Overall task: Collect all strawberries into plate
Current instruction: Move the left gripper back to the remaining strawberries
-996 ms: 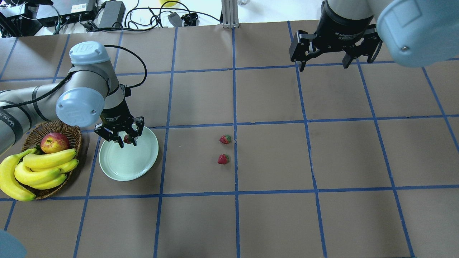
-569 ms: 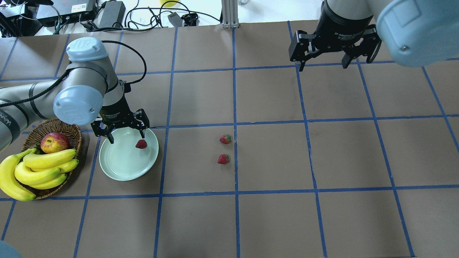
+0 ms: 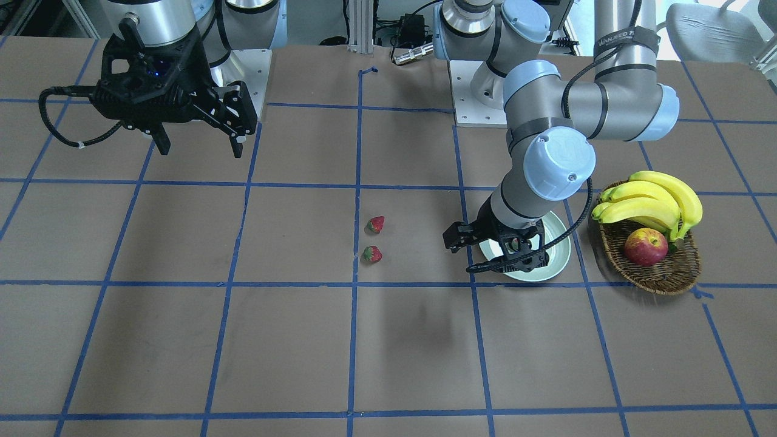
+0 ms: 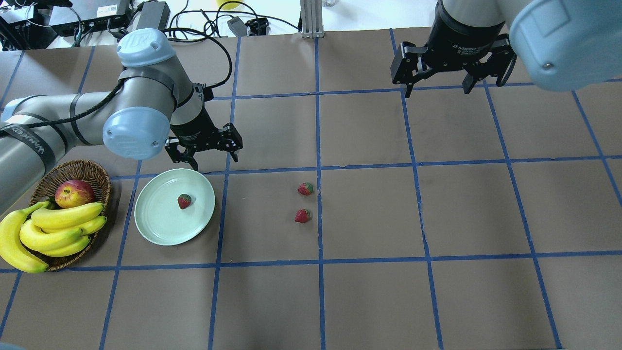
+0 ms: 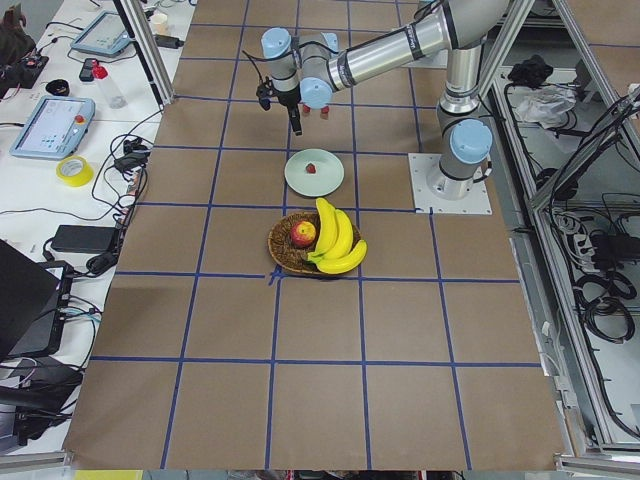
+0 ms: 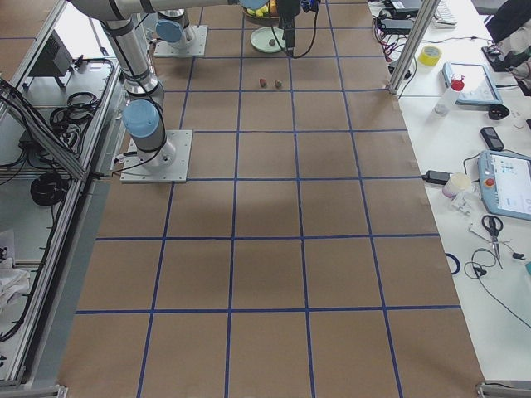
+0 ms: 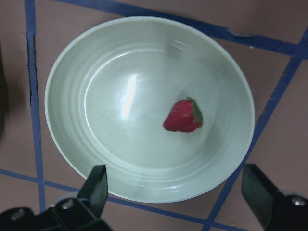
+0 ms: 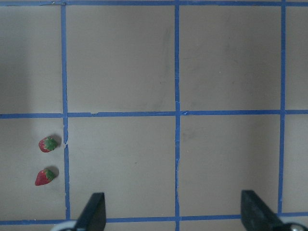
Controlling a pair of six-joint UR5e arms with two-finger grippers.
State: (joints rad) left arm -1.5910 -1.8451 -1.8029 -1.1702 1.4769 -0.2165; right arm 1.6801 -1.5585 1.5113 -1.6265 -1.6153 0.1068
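Observation:
My left gripper is to close next on the red body [image 3: 372,254] of the strawberry on the table that lies farther from the bases of my arms.
One strawberry [image 4: 184,201] lies in the pale mint-green plate [image 4: 155,233]; the left wrist view shows it [image 7: 183,116] right of the plate's middle [image 7: 120,144]. Two more strawberries [image 4: 305,188] [image 4: 302,215] lie on the brown table near its centre, also in the right wrist view [image 8: 47,144] [image 8: 44,177]. My left gripper [image 4: 215,163] is open and empty, raised above the plate's far rim. My right gripper [image 4: 439,91] is open and empty, high over the far right of the table.
A brown wicker basket [image 4: 77,170] with a bunch of bananas [image 4: 53,228] and a red-yellow apple [image 4: 74,193] stands just left of the plate. Cables and electronics lie beyond the table's far edge.
My left gripper opened and let the strawberry drop into the plate, then rose and moved right and away from it. The strawberry rolled a little. The right arm has not moved.

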